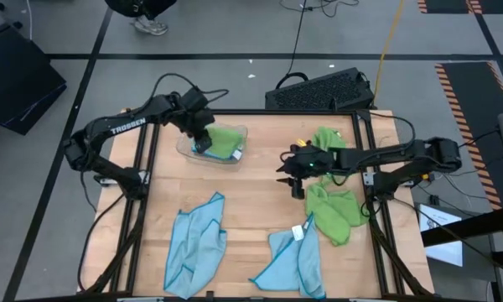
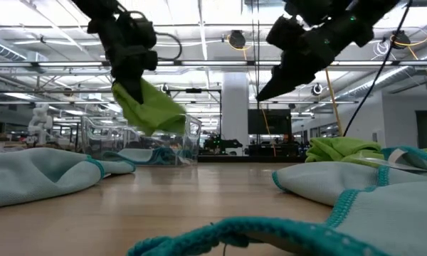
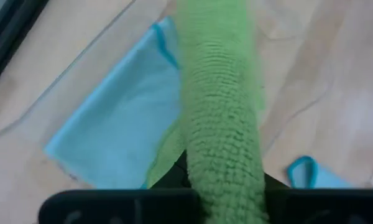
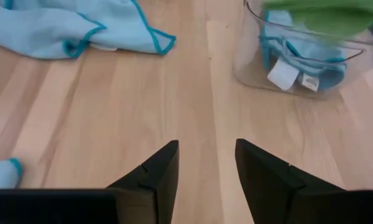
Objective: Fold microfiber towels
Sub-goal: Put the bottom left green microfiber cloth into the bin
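The robot's left gripper should release the folded green towel on top of the blue towels in the clear plastic tray [image 1: 219,142] [image 3: 152,102]. The green towel now hangs over that tray.
A folded lime green microfiber towel [image 2: 151,108] hangs over the clear plastic tray [image 1: 187,150] at the table's far left, with my left gripper [image 1: 203,137] shut on it. Inside the tray lie folded light blue towels [image 4: 298,55] with white tags. My right gripper [image 4: 206,167] hovers open over bare wood near the table's middle, pointing toward the tray, with nothing between its fingers. Crumpled green towels [image 1: 331,208] lie under and beside the right arm. Two loose blue towels [image 1: 197,247] [image 1: 292,258] lie spread near the front edge. My left gripper pinches the folded green towel at its upper end [image 3: 227,177] between its two fingers, several layers thick. The fingers come slanting down from above. The towel hangs below them [image 2: 156,117] over the tray; whether its lower end touches the blue towels I cannot tell.
Another green towel [image 1: 327,138] lies at the far right of the table. A large black box [image 1: 318,88] sits beyond the far edge. Bare wood [image 1: 260,197] lies between the tray and the front blue towels.
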